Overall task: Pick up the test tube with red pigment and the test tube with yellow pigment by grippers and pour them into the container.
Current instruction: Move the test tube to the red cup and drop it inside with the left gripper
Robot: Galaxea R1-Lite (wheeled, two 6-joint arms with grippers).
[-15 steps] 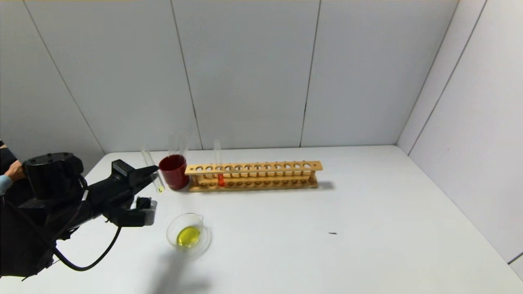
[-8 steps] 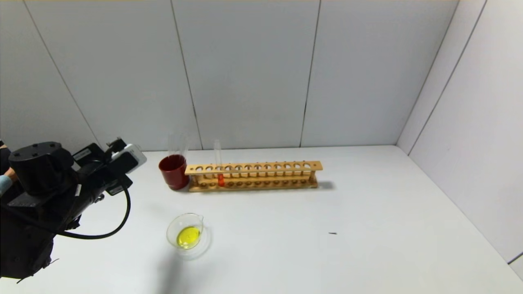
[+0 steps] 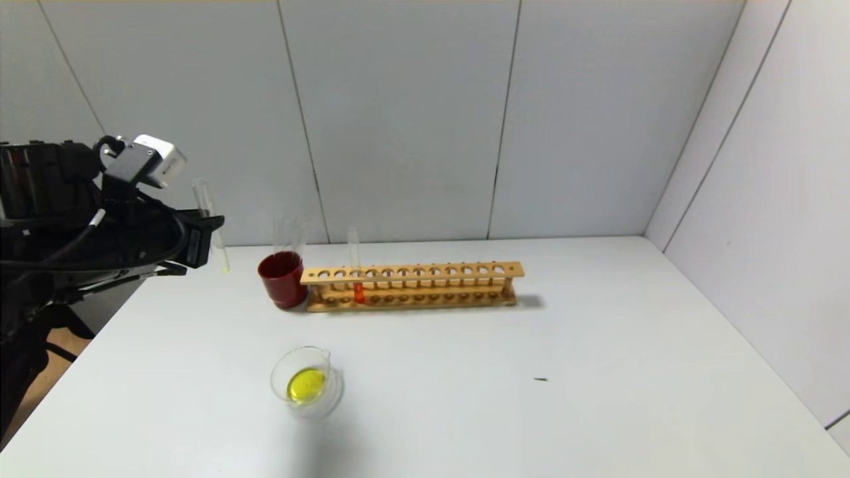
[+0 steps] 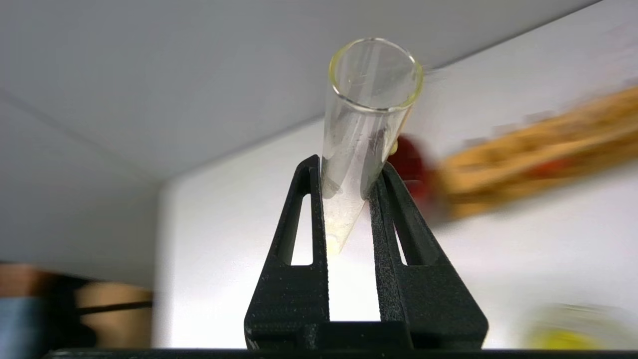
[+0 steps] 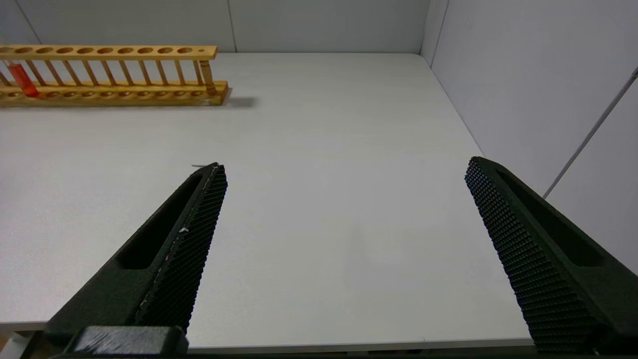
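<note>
I need to let go of the test tube with yellow pigment with my left gripper inside the dark red cup (image 3: 278,263) (image 4: 410,162), among the clear tubes.
My left gripper (image 3: 211,229) (image 4: 349,174) is shut on the test tube with yellow pigment (image 3: 210,222) (image 4: 361,129). It holds the tube nearly upright, high above the table's far left edge, with only a yellow trace at the tube's bottom. The test tube with red pigment (image 3: 356,269) (image 5: 21,79) stands in the wooden rack (image 3: 412,285) near its left end. The container (image 3: 302,380), a small clear glass dish with a spout, sits on the table in front of the rack and holds yellow liquid. My right gripper (image 5: 344,199) is open and empty over the table's near right part.
A dark red cup (image 3: 283,279) with clear tubes in it stands against the rack's left end. The white table (image 3: 531,372) is enclosed by grey wall panels at the back and right. A small dark speck (image 3: 541,379) lies on the table right of the dish.
My left arm has lifted and swung back to the left, away from the dish, turning the tube from tilted to nearly upright. The dish, the rack and the red tube have not moved.
</note>
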